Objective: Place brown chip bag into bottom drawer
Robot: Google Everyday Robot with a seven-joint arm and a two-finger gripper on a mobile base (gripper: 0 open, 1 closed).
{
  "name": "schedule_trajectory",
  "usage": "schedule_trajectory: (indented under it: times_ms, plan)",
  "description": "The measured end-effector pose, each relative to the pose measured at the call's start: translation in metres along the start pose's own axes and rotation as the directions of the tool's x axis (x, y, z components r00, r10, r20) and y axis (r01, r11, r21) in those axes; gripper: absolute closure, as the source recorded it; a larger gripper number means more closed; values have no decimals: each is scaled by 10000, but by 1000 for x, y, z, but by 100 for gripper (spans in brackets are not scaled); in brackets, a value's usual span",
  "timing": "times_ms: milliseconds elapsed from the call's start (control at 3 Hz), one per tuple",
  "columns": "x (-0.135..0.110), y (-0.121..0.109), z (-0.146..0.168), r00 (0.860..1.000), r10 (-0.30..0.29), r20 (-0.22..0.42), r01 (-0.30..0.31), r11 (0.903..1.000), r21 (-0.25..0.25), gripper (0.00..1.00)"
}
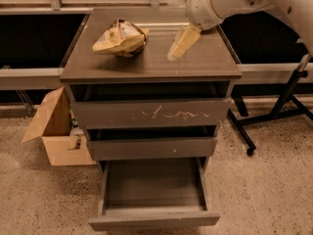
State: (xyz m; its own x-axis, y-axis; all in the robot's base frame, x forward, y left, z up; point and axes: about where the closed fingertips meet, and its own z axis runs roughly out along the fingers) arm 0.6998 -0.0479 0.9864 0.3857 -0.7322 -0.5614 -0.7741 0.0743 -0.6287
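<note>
Next, my gripper goes to the right side of the brown chip bag [125, 27] on the cabinet and closes there.
The brown chip bag [120, 37], crumpled tan-cream foil with a dark brown patterned part, lies on the left half of the cabinet top [146, 62]. My gripper [177, 50] hangs over the cabinet top to the right of the bag and apart from it, its cream fingers pointing down and left. It holds nothing. The bottom drawer [152, 222] is pulled out and its inside is bare.
The top drawer [151, 114] with white scratches and the middle drawer [151, 148] are slightly out. An open cardboard box [54, 126] stands on the floor at the left. A black stand's legs [283, 106] are at the right. A dark counter runs behind.
</note>
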Motion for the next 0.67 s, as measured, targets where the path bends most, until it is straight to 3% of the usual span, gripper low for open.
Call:
schedule_trajectory:
  times_ms: [333, 667]
  plan:
    - [7, -3, 53, 9960, -343, 831, 378, 9985, -408, 0]
    - [9, -4, 85, 9902, -504, 1300, 589, 9963, -625, 0]
